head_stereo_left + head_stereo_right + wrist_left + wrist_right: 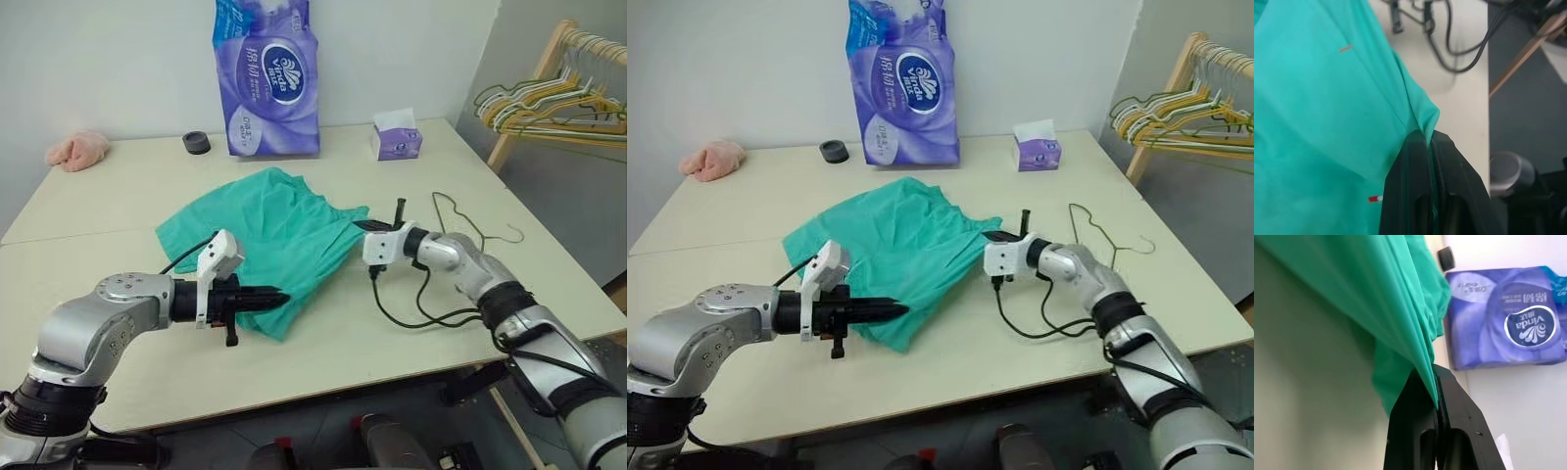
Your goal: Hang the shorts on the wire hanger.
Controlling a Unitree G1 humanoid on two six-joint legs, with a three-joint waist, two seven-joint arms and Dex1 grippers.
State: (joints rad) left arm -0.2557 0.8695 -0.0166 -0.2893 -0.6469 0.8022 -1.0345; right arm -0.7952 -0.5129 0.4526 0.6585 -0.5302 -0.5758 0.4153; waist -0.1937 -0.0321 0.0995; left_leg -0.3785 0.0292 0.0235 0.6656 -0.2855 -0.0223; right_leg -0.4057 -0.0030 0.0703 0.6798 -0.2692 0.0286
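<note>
The shorts are lying crooked with folds toward my right gripper, so I need to straighten them out and take the near leg's hem (275, 327) with my left gripper.
The teal-green shorts (274, 230) lie spread in the middle of the cream table (118, 206). My left gripper (279, 299) is shut on their near corner, and the left wrist view shows the cloth pinched between the fingertips (1415, 147). My right gripper (359, 227) is shut on the right edge of the shorts (1400, 298), with the fabric pulled taut from it. The thin dark wire hanger (472, 223) lies flat on the table just right of my right wrist, apart from the shorts.
A purple tissue pack (266, 78), a small tissue box (397, 140), a black tape roll (196, 143) and a pink cloth lump (78, 150) stand along the back. A wooden rack with bunched hangers (558, 98) is off the table's right. A black cable (421, 315) loops near the right arm.
</note>
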